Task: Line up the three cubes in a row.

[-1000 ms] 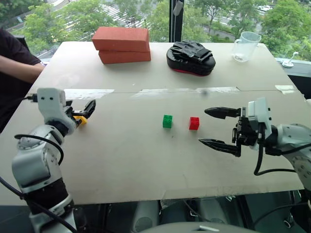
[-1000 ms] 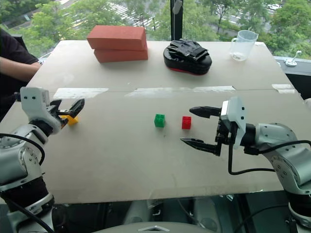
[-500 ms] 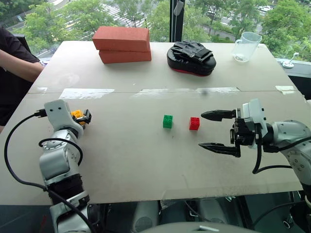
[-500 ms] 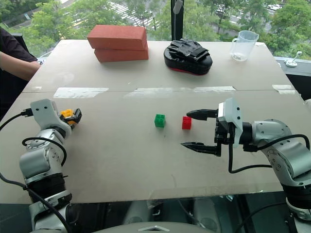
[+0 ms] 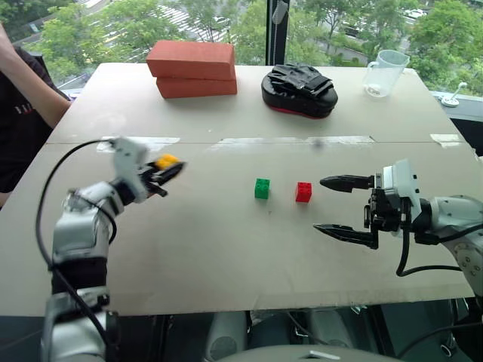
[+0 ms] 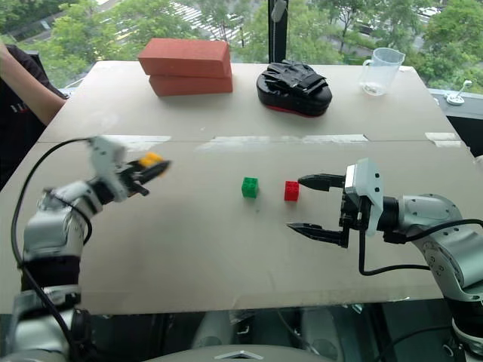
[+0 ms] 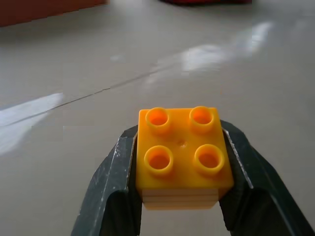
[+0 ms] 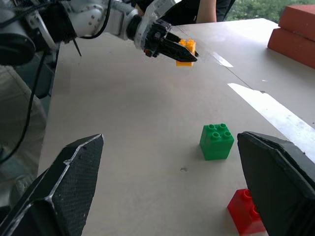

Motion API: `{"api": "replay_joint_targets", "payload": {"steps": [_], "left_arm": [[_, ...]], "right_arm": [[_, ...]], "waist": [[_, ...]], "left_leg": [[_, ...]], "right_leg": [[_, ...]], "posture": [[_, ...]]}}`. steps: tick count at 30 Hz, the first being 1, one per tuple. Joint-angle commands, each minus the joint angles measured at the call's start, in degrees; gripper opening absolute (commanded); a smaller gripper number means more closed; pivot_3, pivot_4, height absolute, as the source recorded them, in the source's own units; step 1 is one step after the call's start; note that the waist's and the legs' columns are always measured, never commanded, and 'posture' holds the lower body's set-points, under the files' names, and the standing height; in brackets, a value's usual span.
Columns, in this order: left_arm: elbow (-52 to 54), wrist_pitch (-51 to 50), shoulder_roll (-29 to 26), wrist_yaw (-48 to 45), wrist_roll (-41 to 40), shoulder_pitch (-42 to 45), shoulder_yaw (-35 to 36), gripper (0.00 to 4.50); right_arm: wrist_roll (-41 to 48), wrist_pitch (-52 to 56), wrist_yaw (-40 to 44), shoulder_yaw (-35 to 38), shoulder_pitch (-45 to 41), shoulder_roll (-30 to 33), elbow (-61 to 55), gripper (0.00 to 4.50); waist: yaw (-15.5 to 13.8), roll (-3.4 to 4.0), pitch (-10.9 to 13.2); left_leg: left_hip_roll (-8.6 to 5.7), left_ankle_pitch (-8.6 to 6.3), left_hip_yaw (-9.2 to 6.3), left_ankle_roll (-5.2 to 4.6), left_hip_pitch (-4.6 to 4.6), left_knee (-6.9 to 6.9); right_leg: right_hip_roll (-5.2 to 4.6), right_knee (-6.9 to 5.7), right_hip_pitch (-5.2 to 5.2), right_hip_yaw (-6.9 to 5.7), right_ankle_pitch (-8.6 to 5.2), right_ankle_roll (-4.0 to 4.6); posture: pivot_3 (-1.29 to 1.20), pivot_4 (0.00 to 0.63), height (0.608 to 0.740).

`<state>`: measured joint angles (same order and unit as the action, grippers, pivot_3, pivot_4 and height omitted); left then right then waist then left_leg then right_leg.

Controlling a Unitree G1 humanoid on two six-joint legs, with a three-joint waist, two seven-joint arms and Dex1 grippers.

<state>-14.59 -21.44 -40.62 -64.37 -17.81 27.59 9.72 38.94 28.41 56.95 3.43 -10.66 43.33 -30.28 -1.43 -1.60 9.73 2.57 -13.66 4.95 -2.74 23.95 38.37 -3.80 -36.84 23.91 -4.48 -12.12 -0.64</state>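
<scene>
Next, my left gripper lets go of the yellow cube on the table (image 5: 211,191) next to the green cube, facing away from the red cube.
My left gripper (image 5: 167,170) is shut on the yellow cube (image 7: 181,156) and holds it in the air above the left part of the table, studs up. Its black fingers (image 7: 110,182) press the cube's two sides. The green cube (image 5: 262,188) and the red cube (image 5: 303,191) sit side by side on the table's middle, a small gap between them. To the right of the red cube my right gripper (image 5: 328,205) hangs open and empty, fingers pointing left. The right wrist view shows the green cube (image 8: 216,141), the red cube (image 8: 246,215) and the held yellow cube (image 8: 185,50).
Two stacked red-orange bricks (image 5: 193,68) lie at the back left, a black padded object (image 5: 299,89) at the back middle, a clear measuring cup (image 5: 383,72) at the back right. A person's arm (image 5: 26,98) rests by the table's left edge.
My left gripper closed on the yellow cube, lifted it off the table and carried it to the right. The right gripper stayed open in place.
</scene>
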Motion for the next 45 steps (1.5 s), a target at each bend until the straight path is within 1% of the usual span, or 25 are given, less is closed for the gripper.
{"api": "replay_joint_targets", "payload": {"steps": [1, 2, 3, 5, 6, 7, 9, 11, 15, 22, 37, 38, 39, 40, 41, 43, 45], "left_arm": [[-14.2, 12.09, -1.62, -19.88, 3.24, 10.26, -9.38, 1.35], [-18.91, 15.06, -1.23, -22.83, 4.64, 13.48, -11.1, 1.35], [-23.34, 17.78, -0.87, -25.29, 5.57, 16.18, -12.35, 1.35], [-33.72, 24.32, 0.34, -27.44, 8.73, 22.48, -15.5, 1.35], [-38.24, 27.69, 1.2, -27.86, 10.58, 25.3, -16.59, 1.35], [-41.58, 30.23, 1.82, -28.04, 11.74, 27.29, -17.4, 1.35], [-46.3, 33.56, 2.85, -28.13, 13.0, 30.16, -18.72, 1.35], [-49.05, 35.9, 3.79, -28.13, 13.36, 32.23, -20.14, 1.35], [-51.64, 38.24, 3.5, -28.13, 13.14, 33.46, -23.35, 1.35], [-50.18, 38.05, 1.5, -28.13, 9.14, 31.64, -26.49, 1.35], [-50.73, 38.67, 1.03, -28.13, 8.15, 31.45, -29.09, 1.35], [-50.79, 38.56, 1.04, -28.13, 8.13, 31.49, -29.28, 2.36], [-50.85, 38.46, 1.07, -28.13, 8.09, 31.55, -29.41, 2.57], [-51.04, 38.5, 1.21, -28.13, 7.97, 31.64, -28.88, 3.08], [-51.01, 38.12, 1.28, -28.13, 7.64, 31.7, -28.31, 3.4], [-49.6, 36.47, 0.78, -28.13, 6.23, 31.25, -27.92, 4.36], [-48.23, 36.15, 0.04, -28.13, 5.78, 30.57, -26.65, 4.44]], "right_arm": [[-0.02, -1.12, -1.2, 3.35, 0.77, 0.76, -1.93, 4.5], [0.31, -0.41, -1.86, 3.66, 1.05, 0.81, -2.32, 4.5], [0.58, 0.13, -2.35, 3.87, 1.26, 0.85, -2.62, 4.5], [0.77, 0.56, -2.98, 3.95, 2.25, 0.9, -3.61, 4.5], [0.66, 0.78, -3.28, 4.06, 2.98, 1.16, -4.14, 4.5], [0.62, 0.92, -3.48, 4.2, 3.57, 1.38, -4.54, 4.5], [0.77, 1.15, -4.07, 4.7, 4.26, 1.57, -5.0, 4.5], [0.58, 1.03, -4.46, 5.52, 5.04, 1.85, -5.41, 4.5], [0.75, 1.24, -4.71, 6.35, 5.57, 2.36, -5.53, 4.5], [0.85, 1.12, -4.51, 6.23, 4.79, 2.86, -4.78, 4.5], [1.73, 2.01, -4.7, 6.34, 3.73, 3.74, -4.92, 4.5], [1.7, 1.99, -4.68, 6.32, 3.75, 3.79, -4.87, 4.5], [1.67, 1.97, -4.64, 6.31, 3.73, 3.83, -4.8, 4.5], [1.74, 2.05, -4.67, 6.36, 3.75, 3.87, -4.86, 4.5], [1.89, 2.2, -4.71, 6.46, 3.77, 3.94, -4.99, 4.5], [2.4, 2.57, -4.72, 6.9, 3.87, 4.14, -5.36, 4.5], [2.75, 2.75, -4.66, 7.22, 4.02, 4.37, -5.53, 4.5]], "waist": [[0.06, 0.05, -0.03], [0.1, 0.03, -0.02], [0.28, 0.03, -0.02], [0.66, 0.02, -0.03], [0.6, 0.02, -0.03], [0.6, 0.02, -0.03], [0.62, 0.01, -0.03], [0.6, -0.01, -0.01], [0.65, -0.02, -0.01], [0.62, -0.02, -0.01], [0.57, -0.02, -0.01], [0.57, -0.02, -0.01], [0.57, -0.02, -0.01], [0.58, -0.03, -0.01], [0.58, -0.03, -0.01], [0.58, -0.02, -0.01], [0.58, -0.03, -0.01]], "left_leg": [[0.0, 0.0, 0.07, -0.01, -0.01, 0.0], [-0.02, 0.0, 0.1, -0.02, -0.01, 0.02], [-0.05, 0.15, 0.1, -0.29, 0.12, 0.05], [-0.06, 0.13, 0.11, -0.37, 0.26, 0.04], [-0.08, 0.13, 0.12, -0.37, 0.36, 0.05], [-0.1, 0.13, 0.08, -0.38, 0.56, 0.05], [-0.25, 0.15, 0.11, -0.36, 0.88, 0.07], [-0.25, 0.18, 0.15, -0.3, 0.87, 0.07], [-0.23, 0.11, 0.15, -0.41, 0.89, 0.07], [-0.13, 0.1, 0.05, -0.44, 0.87, 0.11], [-0.16, 0.1, 0.06, -0.44, 0.87, 0.19], [-0.16, 0.1, 0.05, -0.44, 0.87, 0.19], [-0.16, 0.1, 0.05, -0.44, 0.87, 0.19], [-0.16, 0.1, 0.05, -0.44, 0.87, 0.19], [-0.16, 0.1, 0.05, -0.44, 0.87, 0.2], [-0.15, 0.1, 0.04, -0.44, 0.86, 0.22], [-0.15, 0.1, 0.04, -0.44, 0.87, 0.24]], "right_leg": [[-0.16, 0.02, 0.0, -0.04, 0.0, 0.0], [-0.33, 0.01, -0.02, -0.15, 0.01, -0.01], [-0.25, 0.02, 0.03, -0.38, 0.01, -0.02], [-0.21, 0.01, 0.14, -0.4, 0.02, -0.02], [-0.02, 0.0, 0.24, -0.42, 0.03, -0.05], [0.14, -0.02, 0.37, -0.44, 0.15, -0.26], [0.22, -0.06, 0.68, -0.4, 0.16, -0.3], [0.22, -0.06, 0.68, -0.38, 0.14, -0.34], [0.18, -0.04, 0.68, -0.35, 0.06, -0.47], [0.17, -0.08, 0.67, -0.36, -0.03, -0.62], [0.16, -0.18, 0.66, -0.36, 0.0, -0.57], [0.16, -0.18, 0.66, -0.36, 0.0, -0.56], [0.16, -0.19, 0.66, -0.36, -0.01, -0.57], [0.16, -0.2, 0.66, -0.36, -0.01, -0.57], [0.16, -0.21, 0.66, -0.36, -0.01, -0.57], [0.16, -0.22, 0.66, -0.36, -0.01, -0.57], [0.16, -0.23, 0.66, -0.36, -0.01, -0.57]], "posture": [[0.0, 0.15, 0.74], [0.0, 0.15, 0.74], [0.0, 0.15, 0.74], [0.0, 0.15, 0.74], [0.0, 0.15, 0.74], [0.0, 0.15, 0.74], [0.0, 0.15, 0.74], [0.0, 0.15, 0.74], [0.0, 0.15, 0.74], [0.0, 0.15, 0.74], [0.0, 0.15, 0.74], [0.0, 0.15, 0.74], [0.0, 0.15, 0.74], [0.0, 0.15, 0.74], [0.0, 0.15, 0.74], [0.0, 0.15, 0.74], [0.0, 0.15, 0.74]]}}
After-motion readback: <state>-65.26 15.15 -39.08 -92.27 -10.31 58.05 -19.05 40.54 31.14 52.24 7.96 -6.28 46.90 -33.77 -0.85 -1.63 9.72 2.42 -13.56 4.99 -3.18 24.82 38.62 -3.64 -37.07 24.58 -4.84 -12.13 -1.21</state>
